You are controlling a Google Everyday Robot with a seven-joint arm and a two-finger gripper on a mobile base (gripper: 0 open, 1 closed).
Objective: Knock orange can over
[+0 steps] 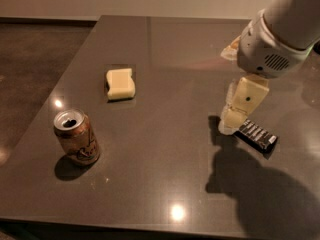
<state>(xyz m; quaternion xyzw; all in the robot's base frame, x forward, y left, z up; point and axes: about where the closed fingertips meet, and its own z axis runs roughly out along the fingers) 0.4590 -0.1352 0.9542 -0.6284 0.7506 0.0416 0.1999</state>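
Next, I should grip the orange can's body at the can's upper side [82, 136], below its silver top.
The orange can [76, 137] stands upright near the table's front left, its silver top with the open tab hole facing up. My gripper [231, 120] hangs from the white arm at the right of the view, pointing down over the table, far to the right of the can. It partly covers the left end of the black bar [257, 135].
A pale yellow block [120, 83] lies on the dark table [165, 174] behind the can. The black rectangular bar lies at the right. The table's left edge runs close to the can, with brown floor [35, 59] beyond.
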